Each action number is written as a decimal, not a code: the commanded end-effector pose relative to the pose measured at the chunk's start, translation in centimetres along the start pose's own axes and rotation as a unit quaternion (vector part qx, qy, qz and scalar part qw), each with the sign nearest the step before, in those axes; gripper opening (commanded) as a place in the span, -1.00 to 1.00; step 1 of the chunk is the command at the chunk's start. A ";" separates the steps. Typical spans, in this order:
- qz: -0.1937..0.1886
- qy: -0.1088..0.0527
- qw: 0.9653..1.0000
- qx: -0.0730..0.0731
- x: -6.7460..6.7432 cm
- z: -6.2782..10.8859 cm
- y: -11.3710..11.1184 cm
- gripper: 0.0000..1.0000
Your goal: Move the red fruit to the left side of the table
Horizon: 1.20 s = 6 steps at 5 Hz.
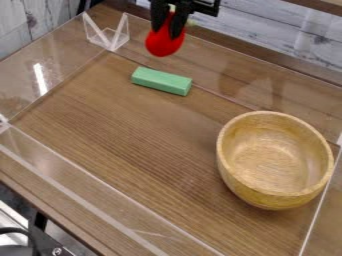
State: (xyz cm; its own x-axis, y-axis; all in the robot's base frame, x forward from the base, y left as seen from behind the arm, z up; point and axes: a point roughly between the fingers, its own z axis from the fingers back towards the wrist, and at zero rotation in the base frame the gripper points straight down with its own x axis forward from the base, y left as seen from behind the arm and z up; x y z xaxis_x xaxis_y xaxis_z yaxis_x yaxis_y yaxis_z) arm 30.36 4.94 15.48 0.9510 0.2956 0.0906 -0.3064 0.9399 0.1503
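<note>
Next, my gripper lets go of the red fruit on the wood (90,70) between the green block and the clear side.
The red fruit (163,41) hangs in the air near the top of the view, above the far part of the table (134,130). My gripper (166,30) comes straight down from the top edge and is shut on the red fruit, its dark fingers clasping the upper half. The fruit sits above the green block.
A flat green rectangular block (162,80) lies on the wood below the fruit. A large wooden bowl (275,158) stands at the right. Low clear acrylic walls (104,32) edge the tabletop, with a corner piece at the far left.
</note>
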 end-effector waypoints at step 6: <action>-0.018 -0.014 0.999 0.024 2.1 -2.4 7.9 -1.00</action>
State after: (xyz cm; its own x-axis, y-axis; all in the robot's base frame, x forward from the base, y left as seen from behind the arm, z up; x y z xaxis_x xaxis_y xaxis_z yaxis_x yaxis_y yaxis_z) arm 29.82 13.34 13.33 0.9605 0.2678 0.0755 -0.2776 0.9409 0.1942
